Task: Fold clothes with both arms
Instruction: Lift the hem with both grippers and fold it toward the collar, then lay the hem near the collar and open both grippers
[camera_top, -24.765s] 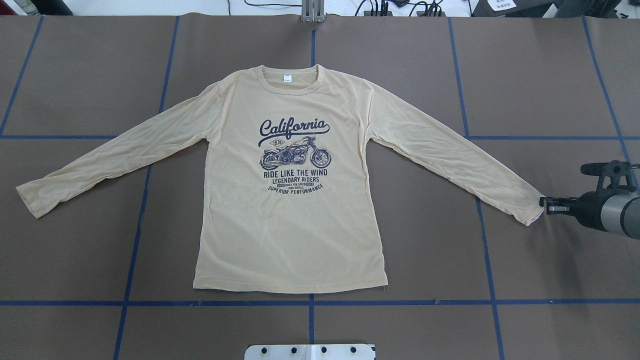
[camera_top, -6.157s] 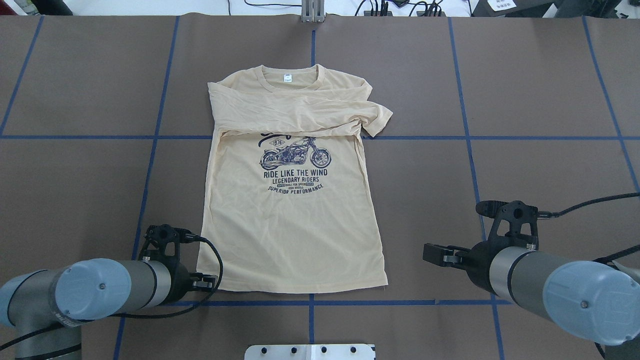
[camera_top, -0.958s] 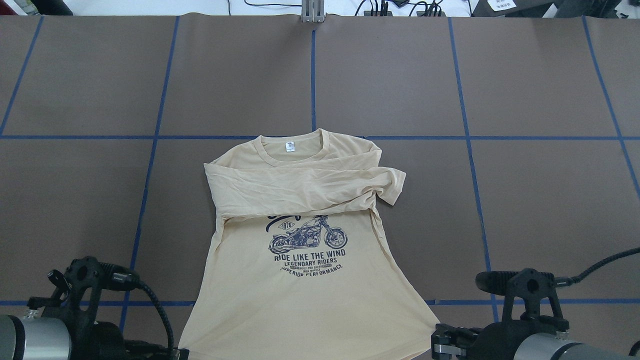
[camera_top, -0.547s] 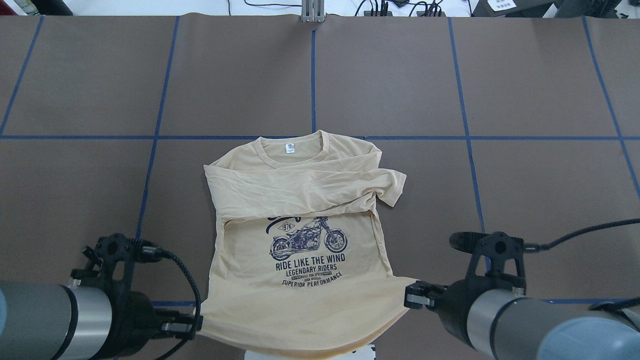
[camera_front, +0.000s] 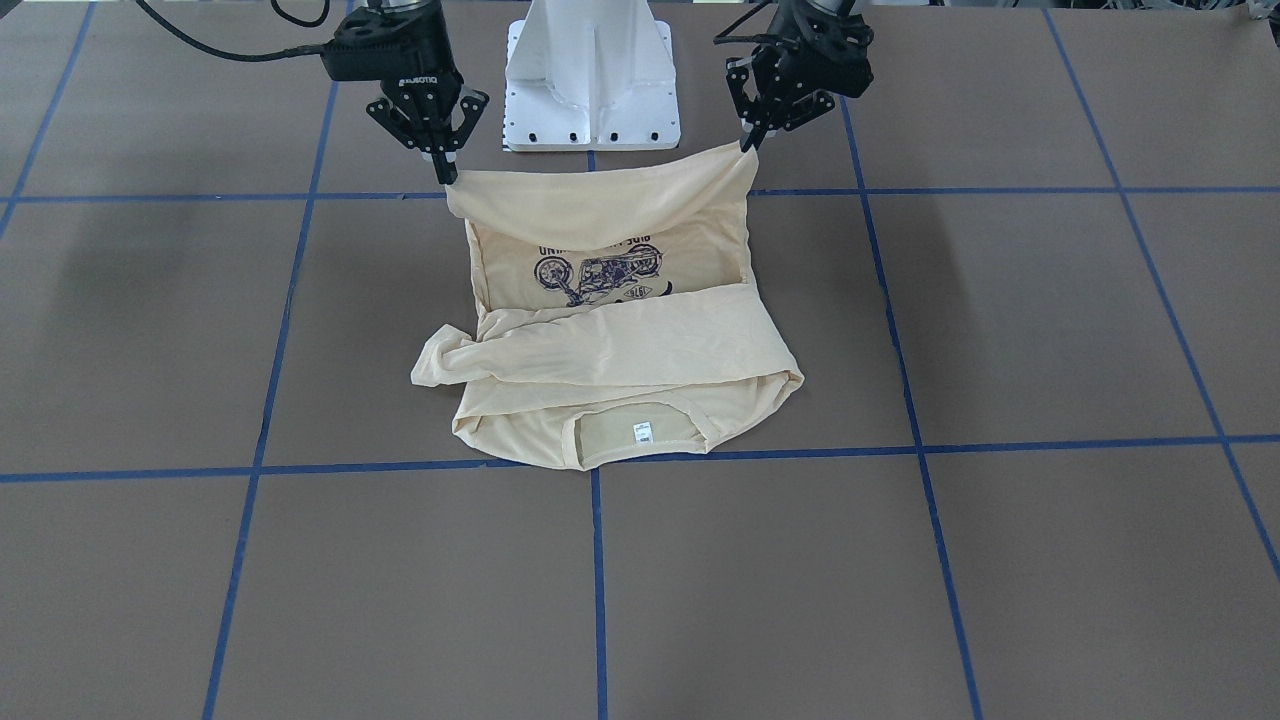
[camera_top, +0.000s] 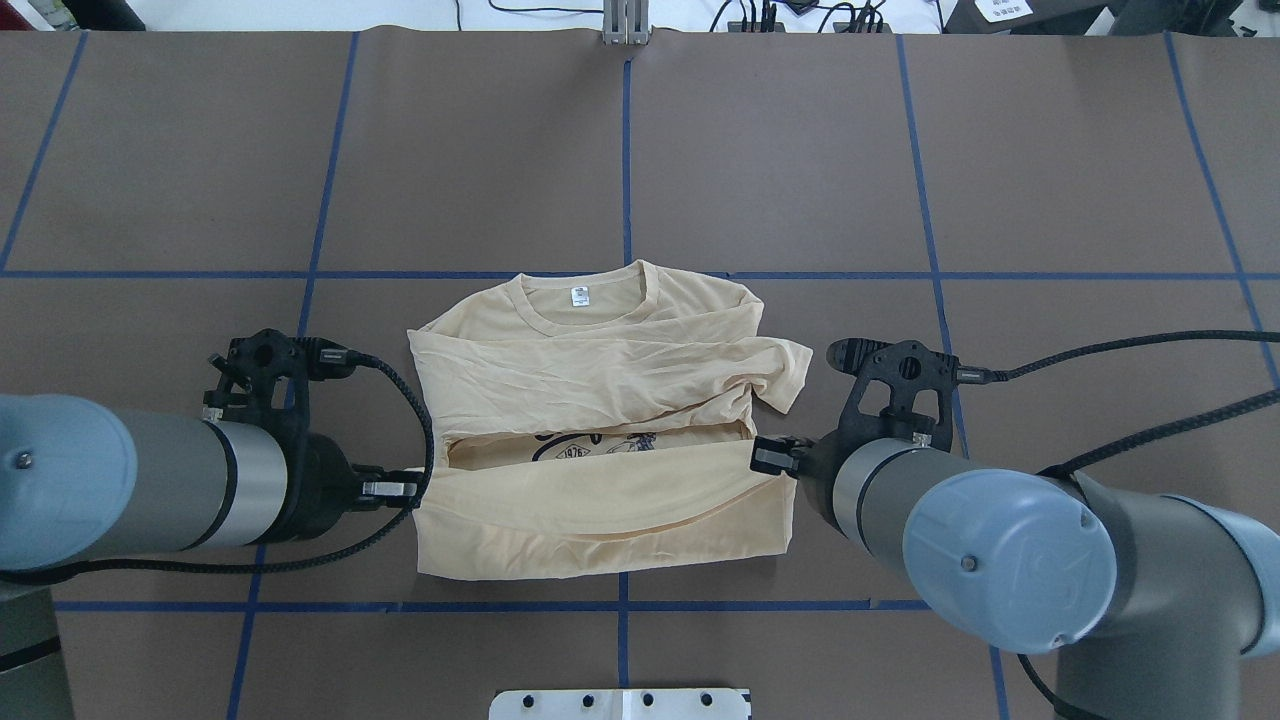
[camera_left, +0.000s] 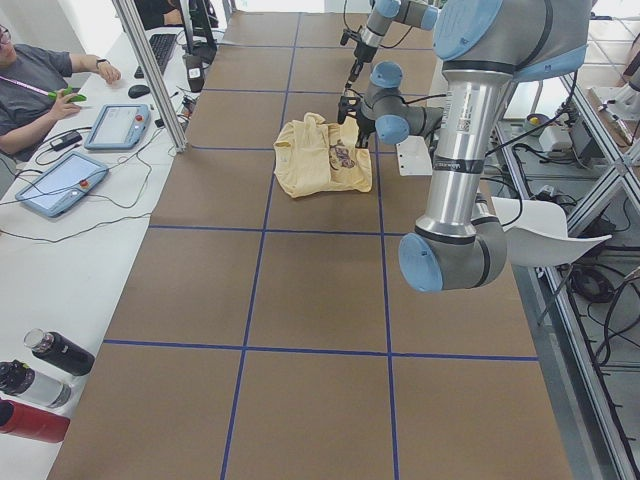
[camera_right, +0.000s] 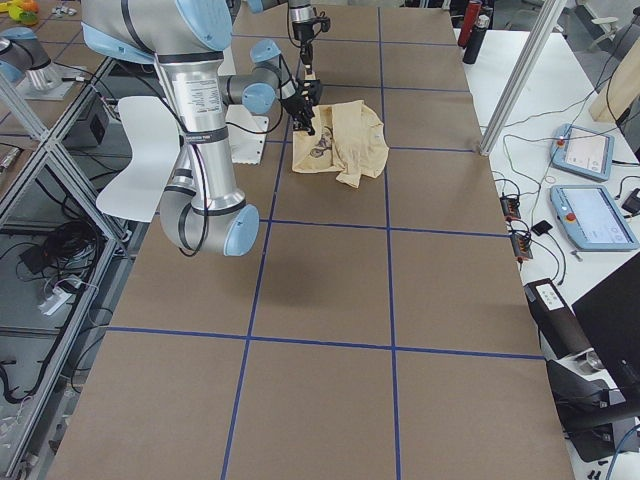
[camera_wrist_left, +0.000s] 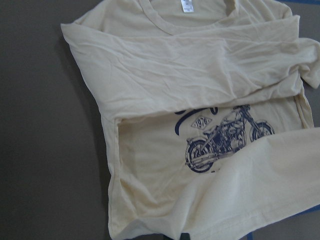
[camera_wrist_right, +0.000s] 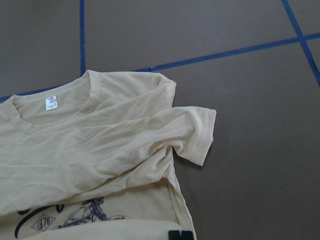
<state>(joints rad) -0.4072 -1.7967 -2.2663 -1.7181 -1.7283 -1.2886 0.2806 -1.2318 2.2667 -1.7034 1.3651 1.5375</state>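
Observation:
My left gripper will let go of the hem corner on the shirt's shoulder tip (camera_front: 786, 370) (camera_wrist_left: 73, 32), opposite the side with the cuff that sticks out.
The cream-yellow shirt (camera_top: 600, 365) lies print side up on the table, collar and white neck label (camera_top: 578, 295) away from the robot, both sleeves folded across the chest. Its bottom hem (camera_top: 600, 500) is raised off the table and doubled over the lower body, so only the top of the motorcycle print (camera_top: 590, 447) shows. My left gripper (camera_top: 405, 490) is shut on one hem corner, and my right gripper (camera_top: 768, 457) is shut on the other. From the front, the left gripper (camera_front: 747, 147) and right gripper (camera_front: 449, 175) hold the hem stretched between them.
The white pedestal base (camera_front: 590, 80) stands just behind the raised hem. Blue tape lines (camera_top: 627, 160) cross the brown table cover. A sleeve cuff (camera_wrist_right: 200, 135) sticks out past the shirt's side. A side desk with tablets (camera_left: 60, 180) and a seated person (camera_left: 40, 85) runs along the far edge.
Both grippers, holding the hem corners, have moved away from the robot toward the collar. The folded-over hem now hides the lettering and most of the motorcycle.

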